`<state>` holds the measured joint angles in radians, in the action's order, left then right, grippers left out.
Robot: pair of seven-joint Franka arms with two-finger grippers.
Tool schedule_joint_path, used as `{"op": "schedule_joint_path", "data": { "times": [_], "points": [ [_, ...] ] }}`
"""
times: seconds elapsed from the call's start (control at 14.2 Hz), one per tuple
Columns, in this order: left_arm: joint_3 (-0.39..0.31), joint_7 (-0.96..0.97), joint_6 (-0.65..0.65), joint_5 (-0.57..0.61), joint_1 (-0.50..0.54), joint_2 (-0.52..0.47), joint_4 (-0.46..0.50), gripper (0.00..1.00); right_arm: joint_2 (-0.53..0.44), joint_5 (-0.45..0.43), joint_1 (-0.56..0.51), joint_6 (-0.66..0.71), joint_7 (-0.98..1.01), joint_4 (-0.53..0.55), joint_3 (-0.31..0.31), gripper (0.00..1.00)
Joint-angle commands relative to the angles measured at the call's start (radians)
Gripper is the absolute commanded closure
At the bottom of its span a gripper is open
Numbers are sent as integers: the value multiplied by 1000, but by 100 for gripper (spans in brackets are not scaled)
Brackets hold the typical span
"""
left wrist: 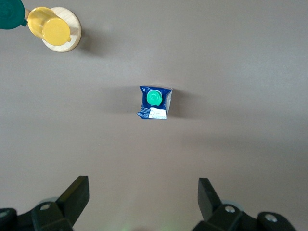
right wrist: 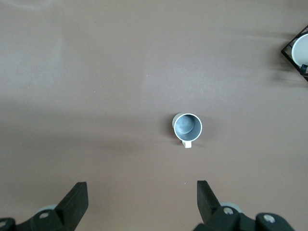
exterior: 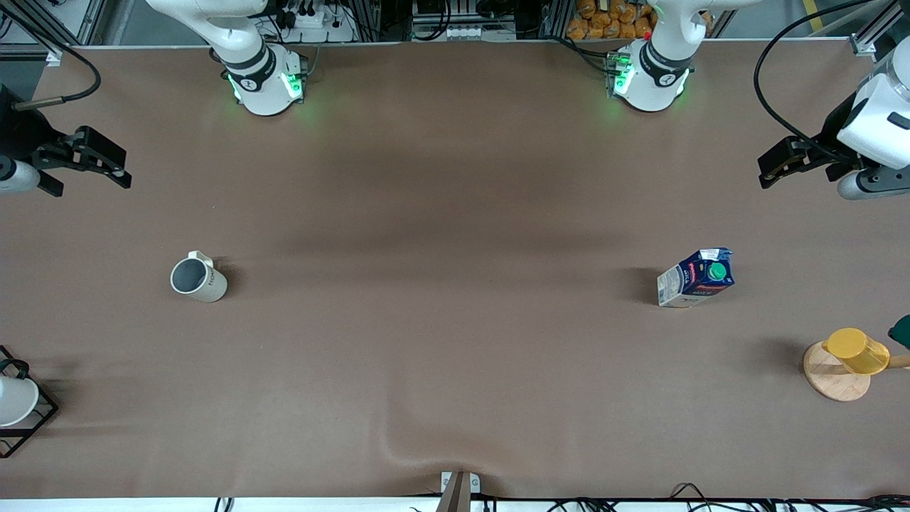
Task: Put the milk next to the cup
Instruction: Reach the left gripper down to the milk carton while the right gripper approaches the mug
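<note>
Next, my left gripper closes over the top of the milk (exterior: 713, 264) (left wrist: 155, 104), with one finger on each side of the green cap.
The milk (exterior: 697, 277), a dark blue carton with a green cap, stands on the brown table toward the left arm's end; it also shows in the left wrist view (left wrist: 154, 102). The cream-beige cup (exterior: 197, 277) with a grey inside stands toward the right arm's end and shows in the right wrist view (right wrist: 187, 127). My left gripper (exterior: 771, 169) (left wrist: 143, 195) is open and empty, high over the table's edge at its own end. My right gripper (exterior: 114, 169) (right wrist: 142, 197) is open and empty, high over the table's edge at its own end.
A yellow cup (exterior: 857, 350) sits on a round wooden stand (exterior: 835, 377) near the milk, nearer the front camera. A white cup (exterior: 14, 400) sits in a black wire rack (exterior: 39, 419) at the right arm's end.
</note>
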<state>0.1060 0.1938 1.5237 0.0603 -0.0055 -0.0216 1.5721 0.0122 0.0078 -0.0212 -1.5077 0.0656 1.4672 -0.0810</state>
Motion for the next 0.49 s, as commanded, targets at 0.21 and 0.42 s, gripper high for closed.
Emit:
{"op": "schedule_joint_path", "data": {
  "times": [0.21, 0.42],
  "points": [
    [-5, -37, -43, -73, 7, 23, -27, 0, 20, -15, 6, 4, -9, -31, 7, 0],
    [-5, -63, -31, -65, 7, 35, -15, 0, 34, -15, -2, 4, -9, -31, 6, 0]
  ]
}}
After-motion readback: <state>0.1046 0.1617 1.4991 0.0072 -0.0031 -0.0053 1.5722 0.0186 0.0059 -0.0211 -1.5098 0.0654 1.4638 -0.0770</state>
